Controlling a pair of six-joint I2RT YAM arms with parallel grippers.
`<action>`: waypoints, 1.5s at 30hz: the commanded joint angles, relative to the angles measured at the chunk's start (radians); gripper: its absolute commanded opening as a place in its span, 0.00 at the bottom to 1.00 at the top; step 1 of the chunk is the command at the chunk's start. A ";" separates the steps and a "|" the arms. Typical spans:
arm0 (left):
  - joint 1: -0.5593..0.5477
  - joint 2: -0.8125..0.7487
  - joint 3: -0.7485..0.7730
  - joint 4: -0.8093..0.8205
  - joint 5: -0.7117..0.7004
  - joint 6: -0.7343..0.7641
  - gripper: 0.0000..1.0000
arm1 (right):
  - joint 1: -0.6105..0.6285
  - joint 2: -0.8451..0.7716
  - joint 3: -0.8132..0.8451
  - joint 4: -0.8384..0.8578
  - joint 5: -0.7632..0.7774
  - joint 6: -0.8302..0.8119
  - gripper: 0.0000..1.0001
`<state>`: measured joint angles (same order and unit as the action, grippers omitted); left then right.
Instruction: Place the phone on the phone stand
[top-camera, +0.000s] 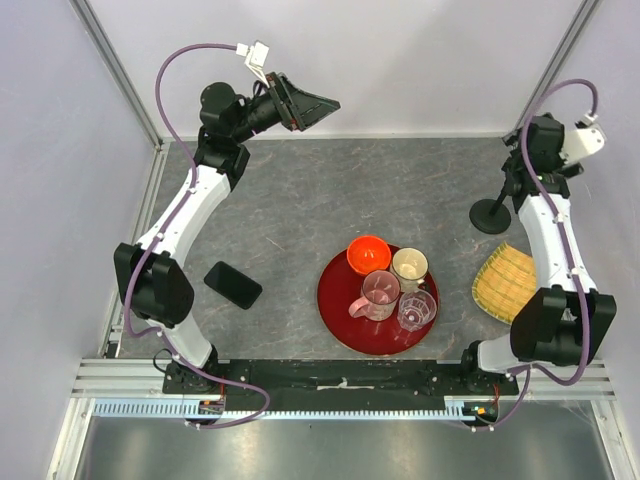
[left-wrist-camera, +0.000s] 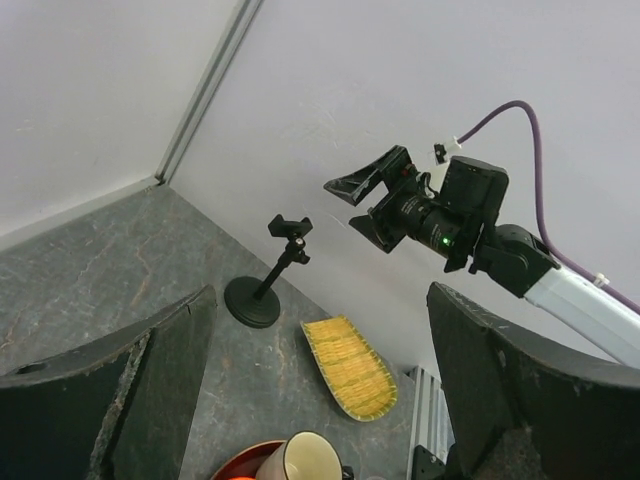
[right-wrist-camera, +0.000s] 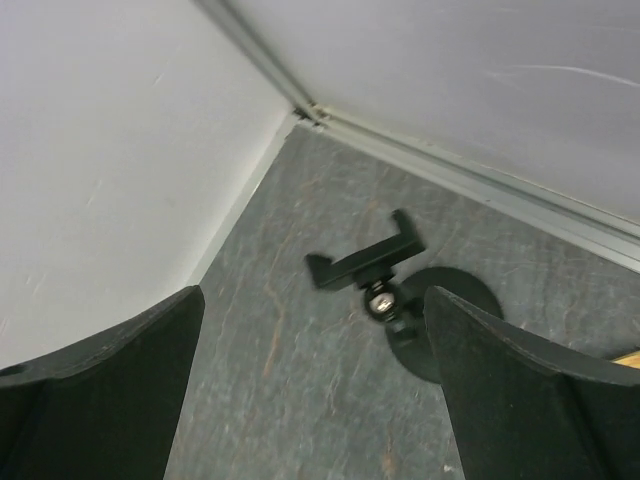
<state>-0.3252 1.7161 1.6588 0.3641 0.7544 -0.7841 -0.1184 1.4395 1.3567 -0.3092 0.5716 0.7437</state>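
The robot's right gripper should next move down to the phone stand and close on the middle of the stand's cradle (top-camera: 507, 173) (right-wrist-camera: 366, 262), next to the stand's round joint.
The phone (top-camera: 233, 285) lies flat on the grey table at the left, next to the left arm's lower link and apart from both grippers. The phone stand (top-camera: 492, 214) stands at the back right; it also shows in the left wrist view (left-wrist-camera: 264, 290). My right gripper (right-wrist-camera: 312, 296) is open and empty, raised above the stand, with the cradle (right-wrist-camera: 365, 262) seen between its fingers but not touched. My left gripper (top-camera: 318, 110) is open and empty, held high at the back left and facing across the table.
A red round tray (top-camera: 340, 322) at the front middle holds an orange bowl (top-camera: 368, 254), a cream cup (top-camera: 409, 268), a pink cup (top-camera: 380, 292) and a clear glass (top-camera: 417, 310). A woven bamboo dish (top-camera: 505, 282) lies by the right arm. White walls close the back and sides.
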 joint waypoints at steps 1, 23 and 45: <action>-0.003 -0.042 0.039 -0.027 0.013 0.039 0.92 | -0.090 0.032 -0.040 0.007 -0.048 0.149 0.98; -0.038 -0.010 0.078 -0.079 -0.001 0.092 0.92 | -0.155 0.271 -0.031 0.076 -0.141 0.321 0.89; -0.046 0.089 0.240 -0.322 0.000 0.287 0.92 | 0.032 0.433 0.226 0.216 -0.698 -0.315 0.00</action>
<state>-0.3672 1.7626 1.8153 0.1120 0.7136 -0.5892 -0.1513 1.7988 1.4788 -0.2031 0.2142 0.6308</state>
